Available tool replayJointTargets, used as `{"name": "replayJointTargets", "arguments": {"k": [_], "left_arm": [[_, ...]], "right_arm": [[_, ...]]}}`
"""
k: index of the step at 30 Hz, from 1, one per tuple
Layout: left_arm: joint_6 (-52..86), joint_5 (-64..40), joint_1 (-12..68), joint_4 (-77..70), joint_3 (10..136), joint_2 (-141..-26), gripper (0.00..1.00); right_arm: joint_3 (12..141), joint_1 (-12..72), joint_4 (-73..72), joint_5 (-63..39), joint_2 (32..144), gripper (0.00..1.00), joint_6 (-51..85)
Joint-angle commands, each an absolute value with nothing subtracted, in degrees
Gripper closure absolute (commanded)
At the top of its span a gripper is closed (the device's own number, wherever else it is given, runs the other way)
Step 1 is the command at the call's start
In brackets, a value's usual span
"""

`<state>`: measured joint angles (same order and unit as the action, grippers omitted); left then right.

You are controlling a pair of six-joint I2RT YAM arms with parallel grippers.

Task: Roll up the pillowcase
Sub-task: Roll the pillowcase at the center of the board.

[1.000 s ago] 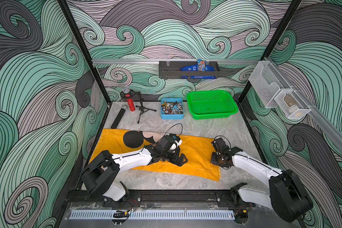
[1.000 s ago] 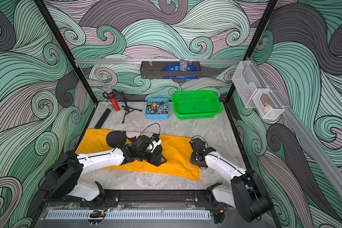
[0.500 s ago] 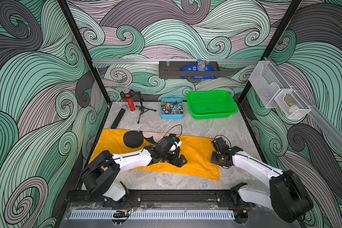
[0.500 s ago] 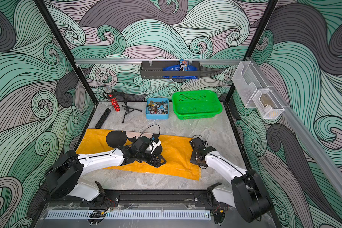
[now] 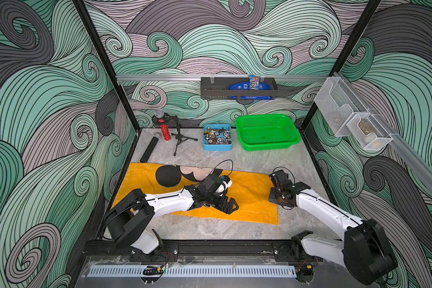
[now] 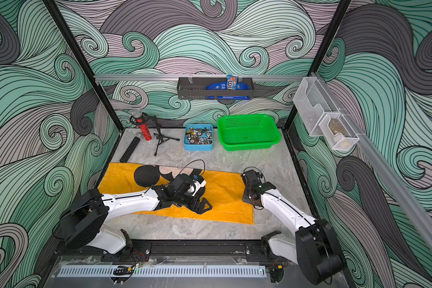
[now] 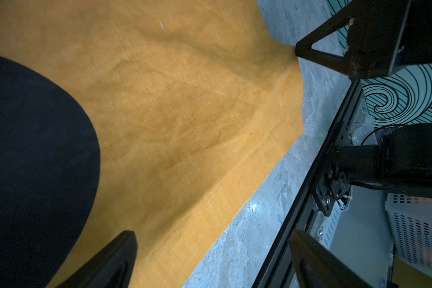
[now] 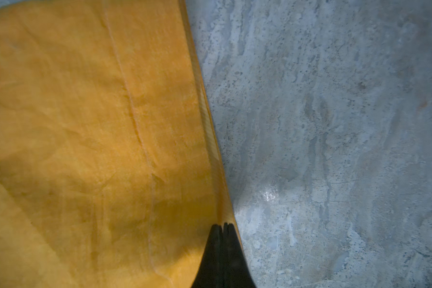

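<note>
I can see a lower layer peeking out past my right gripper's shut fingers, so next I open my right gripper and pinch both layers of the pillowcase's end point(image 8: 219, 207) before rolling.
The mustard-yellow pillowcase point(image 5: 250, 197) point(image 6: 225, 194) lies flat as a long strip across the marble table, its black mouse print point(image 5: 167, 175) at the left. My left gripper point(image 5: 231, 205) point(image 6: 205, 207) hovers low over the strip's front middle, open. In the left wrist view its jaws point(image 7: 212, 234) straddle the near hem of the pillowcase point(image 7: 185, 112), holding nothing. My right gripper point(image 5: 274, 198) point(image 6: 247, 197) points down at the strip's right end. In the right wrist view it point(image 8: 222, 225) is shut, pinching the edge of the pillowcase point(image 8: 85, 124).
At the back stand a green basket point(image 5: 267, 132), a blue tray of small parts point(image 5: 217, 138), a red microphone on a tripod point(image 5: 165, 128) and a black remote point(image 5: 150, 148). A dark shelf point(image 5: 237, 88) hangs on the back wall, wire bins point(image 5: 352, 124) on the right wall.
The right gripper's jaws have closed on the pillowcase's right edge. Both arms have hardly moved.
</note>
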<state>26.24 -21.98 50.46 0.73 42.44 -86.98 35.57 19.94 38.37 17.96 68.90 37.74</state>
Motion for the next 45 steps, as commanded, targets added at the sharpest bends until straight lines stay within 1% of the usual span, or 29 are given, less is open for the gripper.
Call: {"name": "replayJointTargets", "arguments": {"k": [1, 5, 7, 9, 10, 14, 16, 20, 25, 28, 31, 36, 38, 40, 45], "left_arm": [[26.63, -23.64, 51.37, -0.95, 42.90, -88.44, 0.01], [26.72, -23.84, 51.72, -1.50, 42.83, -89.77, 0.01], [26.78, -23.91, 51.85, -1.83, 42.75, -90.14, 0.01], [26.75, -23.91, 51.94, -2.23, 42.77, -90.03, 0.01], [26.66, -23.90, 51.94, -2.56, 42.81, -89.84, 0.02], [26.40, -23.91, 51.94, -3.01, 44.56, -89.98, 0.02], [25.77, -23.91, 51.94, -3.12, 45.89, -90.62, 0.02], [24.53, -24.79, 51.86, -3.61, 48.98, -93.66, 0.02], [23.89, -25.58, 51.86, -3.77, 52.76, -96.71, 0.02], [23.91, -25.79, 51.86, -4.39, 53.30, -97.45, 0.02], [23.74, -26.10, 51.86, -4.51, 53.59, -98.18, 0.02], [23.38, -26.01, 51.86, -4.41, 53.70, -98.35, 0.02], [23.54, -25.93, 51.86, -4.46, 53.49, -98.44, 0.02], [23.73, -25.85, 51.86, -4.75, 53.11, -98.59, 0.02], [23.82, -25.36, 51.89, -4.50, 52.74, -98.53, 0.02]], "right_arm": [[36.82, 19.30, 39.62, 18.43, 70.94, 0.98, 35.60], [36.89, 18.76, 39.64, 18.10, 71.89, 0.91, 34.65], [37.00, 18.07, 39.66, 17.91, 72.00, 0.86, 34.30], [37.33, 17.57, 39.59, 17.89, 71.03, 0.85, 34.36], [37.56, 17.43, 39.51, 16.99, 70.24, 0.82, 34.39], [38.40, 17.14, 39.44, 9.77, 68.09, 0.64, 34.71], [38.37, 17.22, 39.61, 6.85, 67.40, 0.60, 34.76], [36.65, 16.13, 39.43, 10.39, 68.42, 0.54, 34.20], [36.04, 14.17, 34.55, 9.24, 72.07, 0.49, 32.81], [35.56, 12.43, 32.26, 7.75, 73.48, 0.49, 31.42], [34.65, 11.96, 31.17, 8.35, 75.28, 0.49, 30.47], [33.84, 12.05, 28.89, 7.03, 77.65, 0.52, 30.84], [33.75, 12.08, 28.83, 7.99, 78.83, 0.54, 30.61], [33.99, 12.33, 28.82, 8.32, 80.05, 0.59, 30.58], [34.56, 15.34, 28.87, 10.40, 82.56, 0.65, 31.58]]}}
